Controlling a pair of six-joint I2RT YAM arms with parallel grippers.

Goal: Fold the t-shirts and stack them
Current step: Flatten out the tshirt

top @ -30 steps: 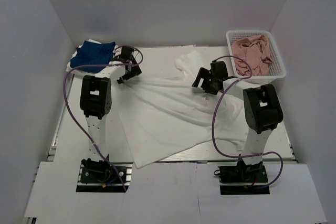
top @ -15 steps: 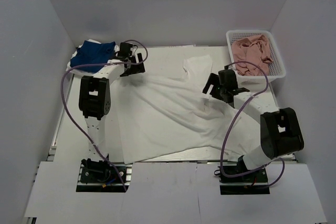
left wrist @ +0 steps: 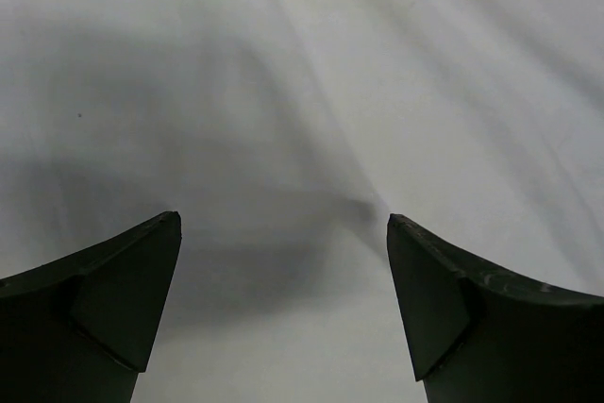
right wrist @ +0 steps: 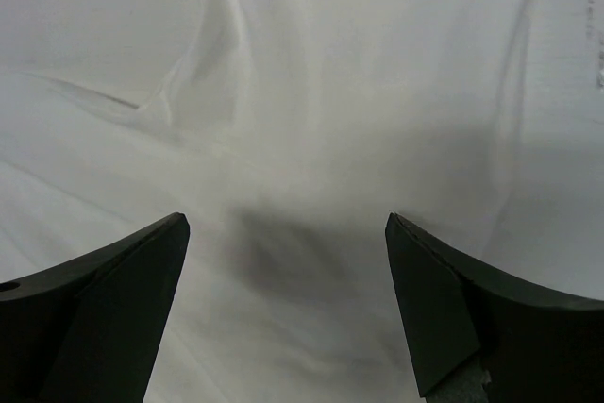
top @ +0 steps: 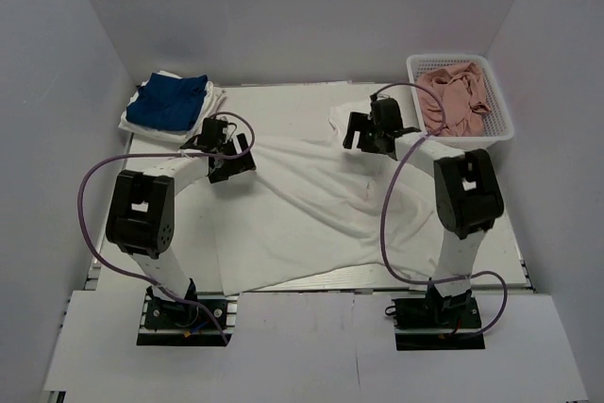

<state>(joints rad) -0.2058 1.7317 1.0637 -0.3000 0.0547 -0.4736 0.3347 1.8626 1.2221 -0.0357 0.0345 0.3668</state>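
Note:
The robot's right gripper should close on the basket-side edge (top: pixel 431 198) of the large white t-shirt, on the part in front of the white mesh basket.
A large white t-shirt (top: pixel 311 205) lies spread and wrinkled across the table. My left gripper (top: pixel 229 159) hovers over its left upper edge, jaws wide open with only white cloth (left wrist: pixel 283 139) below them. Over the shirt's upper right part, near a raised fold, my right gripper (top: pixel 368 134) is open too, looking down on creased white cloth (right wrist: pixel 283 139). At the back left a folded royal-blue t-shirt (top: pixel 170 101) rests on another folded white one (top: pixel 142 125).
A white mesh basket (top: pixel 505 129) at the back right holds crumpled pink cloth (top: pixel 456 93). White walls enclose the table on three sides. Purple cables loop from both arms.
The left gripper came toward the front from near the blue shirt to the white shirt's left edge. The right gripper swung a little right, then back left to the shirt's upper right fold.

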